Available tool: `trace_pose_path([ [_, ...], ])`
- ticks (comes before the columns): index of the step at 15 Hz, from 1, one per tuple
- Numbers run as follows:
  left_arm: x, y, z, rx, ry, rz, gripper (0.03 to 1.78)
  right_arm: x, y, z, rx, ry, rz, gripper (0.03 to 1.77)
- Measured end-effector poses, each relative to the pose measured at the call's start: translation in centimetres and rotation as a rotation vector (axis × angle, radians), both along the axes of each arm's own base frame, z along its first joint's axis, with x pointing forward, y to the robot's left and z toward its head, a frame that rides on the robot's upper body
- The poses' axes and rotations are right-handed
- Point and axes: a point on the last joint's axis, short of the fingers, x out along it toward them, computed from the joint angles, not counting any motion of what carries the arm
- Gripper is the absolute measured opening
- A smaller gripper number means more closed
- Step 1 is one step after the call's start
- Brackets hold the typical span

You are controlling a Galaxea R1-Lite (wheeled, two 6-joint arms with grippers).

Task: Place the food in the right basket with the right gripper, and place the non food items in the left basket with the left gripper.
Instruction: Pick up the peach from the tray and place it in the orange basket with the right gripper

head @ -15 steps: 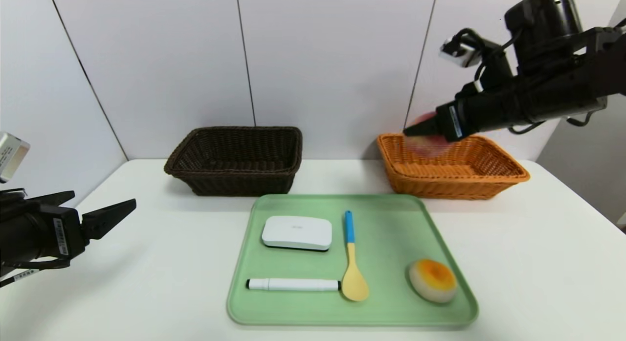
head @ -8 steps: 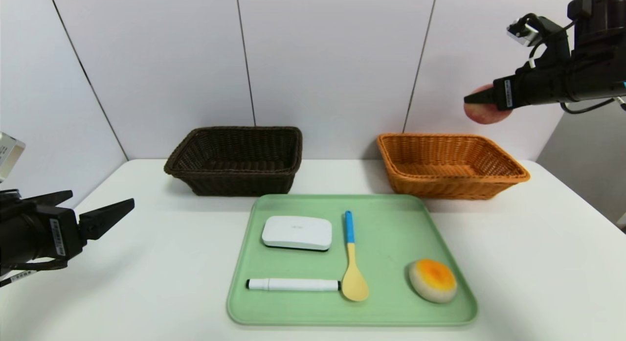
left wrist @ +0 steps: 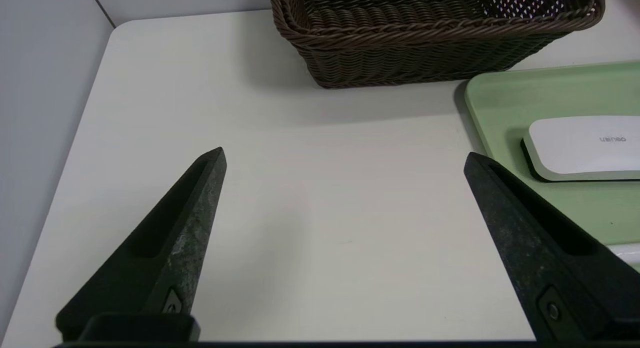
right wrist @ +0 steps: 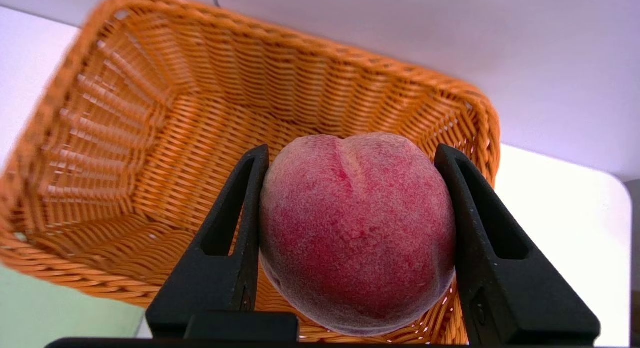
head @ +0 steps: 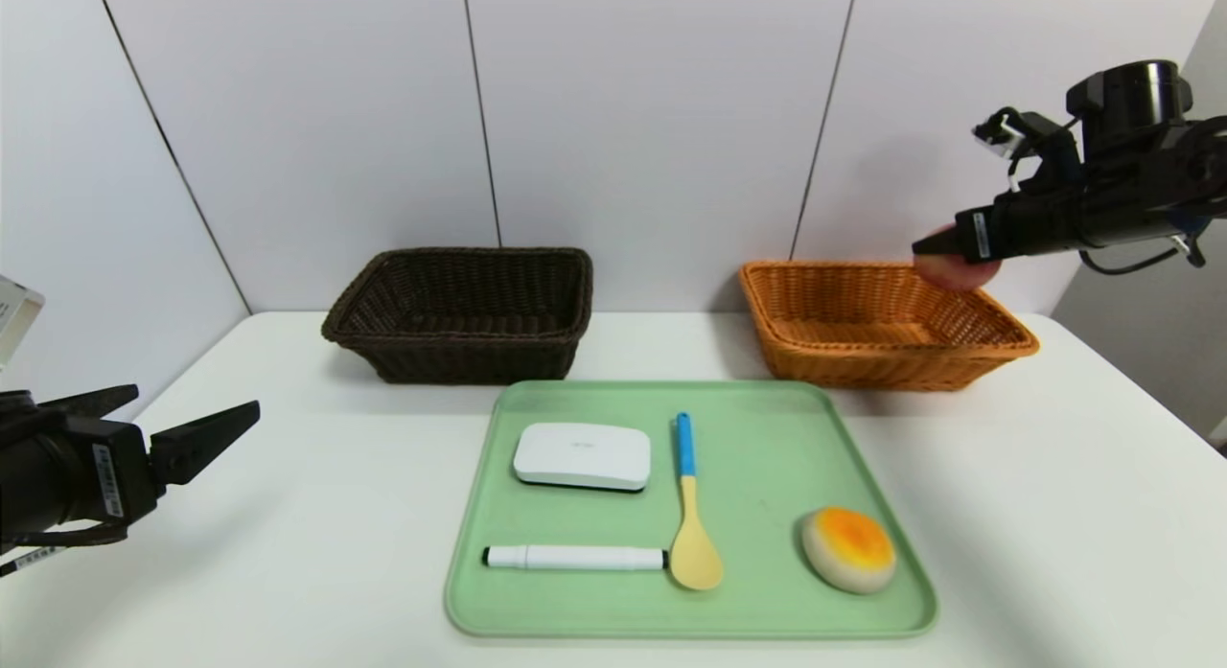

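Note:
I should let go of the peach with my right gripper on the orange basket's bottom (head: 921,319) (right wrist: 354,192), close to the end that is farthest from the dark brown basket.
My right gripper (head: 935,246) is shut on a pink-red peach (right wrist: 356,228), held in the air over the far right corner of the orange basket (head: 882,347), which shows beneath it in the right wrist view (right wrist: 150,138). A cream bun with an orange top (head: 848,548), a white box (head: 582,455), a white marker (head: 573,557) and a yellow spoon with a blue handle (head: 692,515) lie on the green tray (head: 767,438). The dark brown basket (head: 465,313) stands at the back left. My left gripper (head: 187,424) hangs open over the table at the left, with nothing between its fingers (left wrist: 200,208).
The white table (head: 1054,515) ends at a wall behind both baskets. In the left wrist view the dark basket (left wrist: 430,43) and the tray's corner with the white box (left wrist: 585,146) lie beyond the open fingers.
The right arm swung with the peach to the right and came down a little over the basket's right side. The left gripper barely moved.

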Motion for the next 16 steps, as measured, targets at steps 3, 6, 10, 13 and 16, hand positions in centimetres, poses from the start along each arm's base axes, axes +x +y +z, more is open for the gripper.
trace_pose_path([
  [3, -0.1, 0.0, -0.2, 0.0, 0.007, 0.001, 1.69, 1.2, -0.2, -2.1, 0.0, 0.05, -0.005, 1.03],
  [6, 0.0, 0.0, -0.3, 0.0, 0.011, 0.0, 1.69, 2.2, -0.7, -3.6, -0.023, 0.08, -0.04, 1.03],
  [10, 0.1, 0.0, -0.4, 0.001, 0.017, 0.0, 1.69, 3.1, -0.8, -5.1, -0.035, 0.109, -0.054, 1.03],
  [13, 0.1, 0.0, -0.4, 0.0, 0.021, -0.001, 1.69, 3.4, -0.6, -5.7, -0.036, 0.123, -0.048, 1.03],
  [16, 0.1, 0.0, -0.5, 0.0, 0.023, -0.001, 1.69, 3.5, -0.4, -5.9, -0.037, 0.13, -0.044, 1.03],
])
